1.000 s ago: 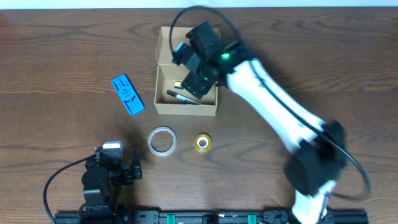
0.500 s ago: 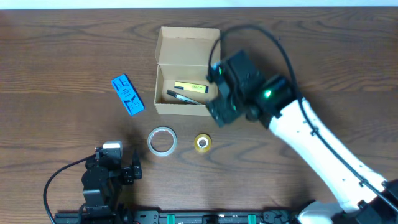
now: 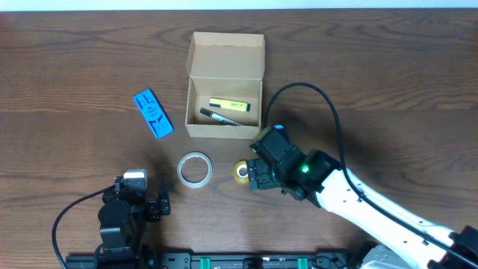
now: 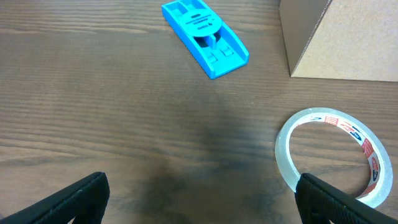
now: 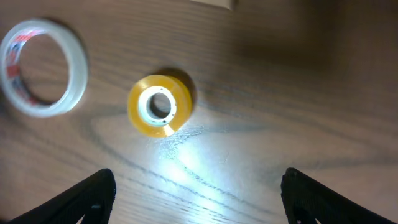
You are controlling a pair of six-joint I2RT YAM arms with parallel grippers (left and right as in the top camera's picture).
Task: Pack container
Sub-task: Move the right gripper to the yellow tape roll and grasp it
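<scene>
The right gripper will close on the side of the small yellow tape roll (image 3: pixel 246 173) (image 5: pixel 181 111) that points away from the clear tape ring.
The tan cardboard container (image 3: pixel 196 112) stands open at the table's centre back, lid flap up. Inside lie a yellow highlighter (image 3: pixel 228 104) and a black pen (image 3: pixel 219 117). My right gripper (image 3: pixel 258 173) is open and empty, just right of a small yellow tape roll (image 3: pixel 243 171), which also shows in the right wrist view (image 5: pixel 159 104). A clear tape ring (image 3: pixel 195 169) lies left of it, seen too in the right wrist view (image 5: pixel 42 67) and the left wrist view (image 4: pixel 336 157). A blue plastic piece (image 3: pixel 153 113) lies left of the container. My left gripper (image 4: pixel 199 202) is open and empty at the front left.
The container's corner (image 4: pixel 323 43) shows at the top right of the left wrist view, with the blue piece (image 4: pixel 205 36) beyond bare wood. A rail runs along the table's front edge (image 3: pixel 246 261).
My right arm has drawn back from over the container to the front, down beside the yellow tape roll. The highlighter now lies in the container. The left arm has not moved.
</scene>
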